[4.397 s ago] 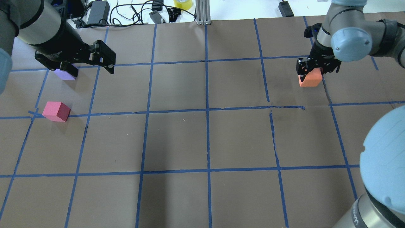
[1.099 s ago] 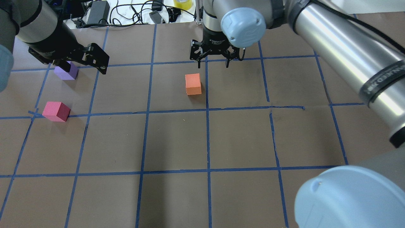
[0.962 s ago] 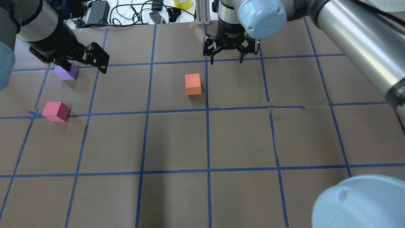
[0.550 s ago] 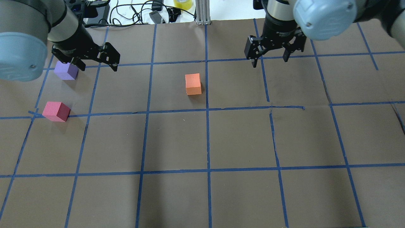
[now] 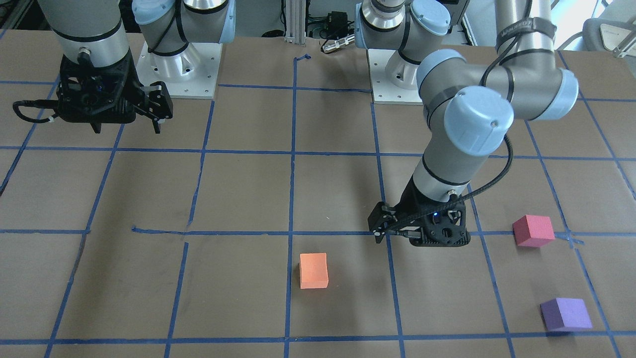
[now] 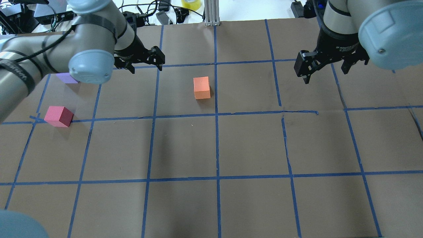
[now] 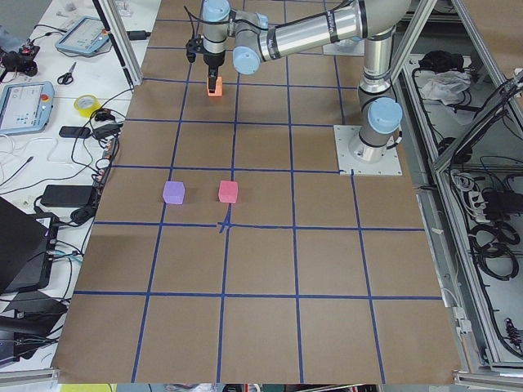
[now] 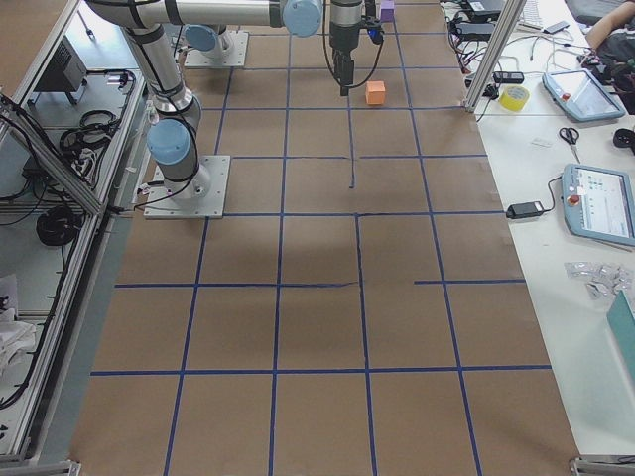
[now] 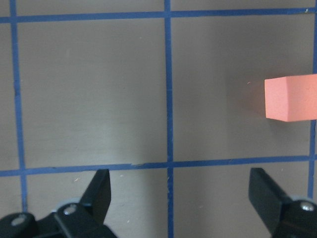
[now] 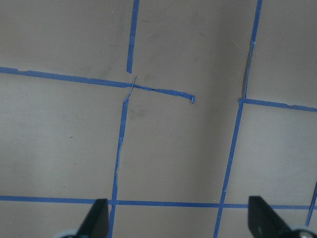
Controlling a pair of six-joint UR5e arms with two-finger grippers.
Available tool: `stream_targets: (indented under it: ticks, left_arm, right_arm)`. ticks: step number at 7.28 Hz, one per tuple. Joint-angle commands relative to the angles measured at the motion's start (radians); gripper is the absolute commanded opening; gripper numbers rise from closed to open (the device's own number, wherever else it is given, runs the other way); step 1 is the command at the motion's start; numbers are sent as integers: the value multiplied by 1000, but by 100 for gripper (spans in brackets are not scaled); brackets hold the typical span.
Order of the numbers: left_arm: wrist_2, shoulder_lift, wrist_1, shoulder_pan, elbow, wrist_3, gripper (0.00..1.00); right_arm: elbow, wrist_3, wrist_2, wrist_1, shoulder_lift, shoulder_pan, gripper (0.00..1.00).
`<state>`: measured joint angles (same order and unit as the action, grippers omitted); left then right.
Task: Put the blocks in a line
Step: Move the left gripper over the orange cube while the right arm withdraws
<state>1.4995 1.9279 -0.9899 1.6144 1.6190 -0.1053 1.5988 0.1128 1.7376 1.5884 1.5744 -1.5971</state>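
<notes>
The fingers of my left gripper need to close on the middle of the orange block (image 5: 313, 271) (image 9: 297, 98), squeezing its side toward the pinkish-red block and its side away from it.
The orange block (image 6: 201, 87) sits alone near the table's middle. The pinkish-red block (image 6: 58, 116) lies at the far left. The purple block (image 6: 65, 78) lies behind it, half hidden by my left arm's elbow. My left gripper (image 6: 146, 67) is open and empty, hovering left of the orange block and slightly beyond it. Its wrist view shows the orange block (image 9: 292, 97) at the right edge, outside the open fingers (image 9: 99, 191). My right gripper (image 6: 326, 73) is open and empty over bare table at the right. Its wrist view shows its fingers (image 10: 262, 215) and the bare table.
Brown paper with a blue tape grid (image 6: 216, 114) covers the table. Cables, a power brick and a yellow tape roll (image 6: 191, 4) lie beyond the far edge. An aluminium post (image 6: 211, 13) stands at the far middle edge.
My right gripper carried the orange block to the middle, let it go and drew back to the right. My left gripper moved right, away from the purple block, toward the orange block.
</notes>
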Motion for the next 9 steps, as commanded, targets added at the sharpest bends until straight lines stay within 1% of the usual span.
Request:
stream_targets:
  ticks: [1, 2, 3, 4, 5, 8, 9]
  left_arm:
    - [-4, 138, 130, 74, -69, -124, 100]
    - [-19, 185, 137, 96, -124, -166, 100]
    - [-69, 244, 148, 113, -164, -251, 100]
    - [-79, 276, 166, 133, -185, -290, 100]
    - [-68, 295, 166, 154, -189, -310, 100]
    - [-67, 318, 159, 203, -173, -312, 100]
    - [-67, 319, 161, 203, -168, -307, 100]
  right_arm:
    - [4, -5, -87, -7, 6, 0, 100]
    - [1, -7, -96, 27, 6, 9, 100]
    - [1, -8, -99, 44, 13, 6, 100]
    - [4, -52, -137, 48, 22, 2, 100]
    - [15, -98, -147, 39, 24, 5, 100]
    - [20, -102, -148, 21, 32, 6, 100]
    - [21, -104, -142, 19, 32, 8, 100]
